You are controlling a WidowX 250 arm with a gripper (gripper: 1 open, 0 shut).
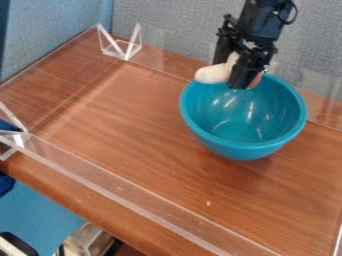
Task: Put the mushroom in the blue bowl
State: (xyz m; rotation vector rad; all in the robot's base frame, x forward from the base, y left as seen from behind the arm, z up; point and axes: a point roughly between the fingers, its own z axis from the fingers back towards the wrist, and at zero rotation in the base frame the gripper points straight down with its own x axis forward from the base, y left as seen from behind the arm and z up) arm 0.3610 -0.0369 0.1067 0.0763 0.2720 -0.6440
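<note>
Next, my gripper releases the mushroom against the far inside of the blue bowl (pixel 223 88).
The blue bowl (pixel 245 117) sits on the wooden table at the right, glossy teal and deep. My gripper (pixel 242 72) hangs over the bowl's far rim, pointing steeply down, shut on the mushroom (pixel 215 72). The cream-white stem end of the mushroom sticks out to the left of the black fingers (pixel 254 66); a pinkish-orange part shows to the right of them. The mushroom hangs just above the bowl's back-left rim.
A low clear acrylic wall (pixel 120 185) borders the wooden table (pixel 107 110) at front and left. Clear triangular brackets (pixel 120 44) stand at the far left corner and at the left edge. A blue wall lies behind.
</note>
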